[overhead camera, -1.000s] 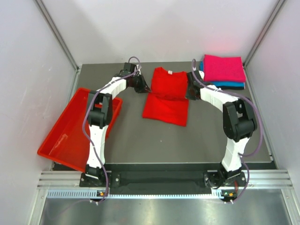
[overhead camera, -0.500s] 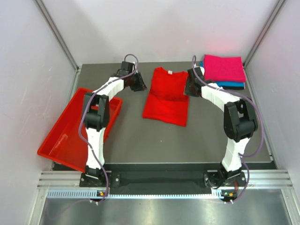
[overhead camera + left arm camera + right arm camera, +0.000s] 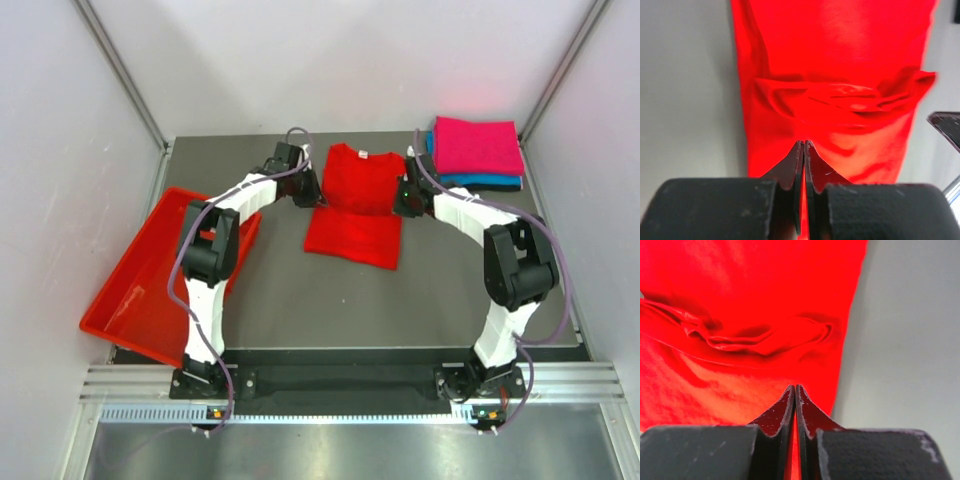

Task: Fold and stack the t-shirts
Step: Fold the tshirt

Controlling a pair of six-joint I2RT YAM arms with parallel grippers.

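Note:
My left gripper will open, because the crumpled crease lies beyond its fingers, then take the t-shirt's edge at the crease (image 3: 758, 88) and smooth it before folding.
The bright red t-shirt (image 3: 355, 225) lies flat in the middle of the table, collar at the far end, with a crumpled crease across its middle (image 3: 840, 97). My left gripper (image 3: 312, 192) sits at the shirt's left edge by the crease. Its jaws are shut (image 3: 804, 142), with red cloth showing between them. My right gripper (image 3: 402, 197) sits at the right edge, likewise shut (image 3: 794, 386), but holding no cloth (image 3: 740, 280). The magenta-pink t-shirt (image 3: 477, 145) lies folded on the folded teal-blue one (image 3: 490, 181) at the back right. The black shirt is under the teal-blue one, its edge in view.
A rigid red plastic tray (image 3: 140, 290) lies tilted off the table's left edge. Grey walls with metal posts close in the back and sides. The right gripper's finger shows at the right edge of the left wrist view (image 3: 946, 125).
Both grippers moved only a little, staying close to the red shirt's side edges at the crease. The shirt itself has not visibly moved.

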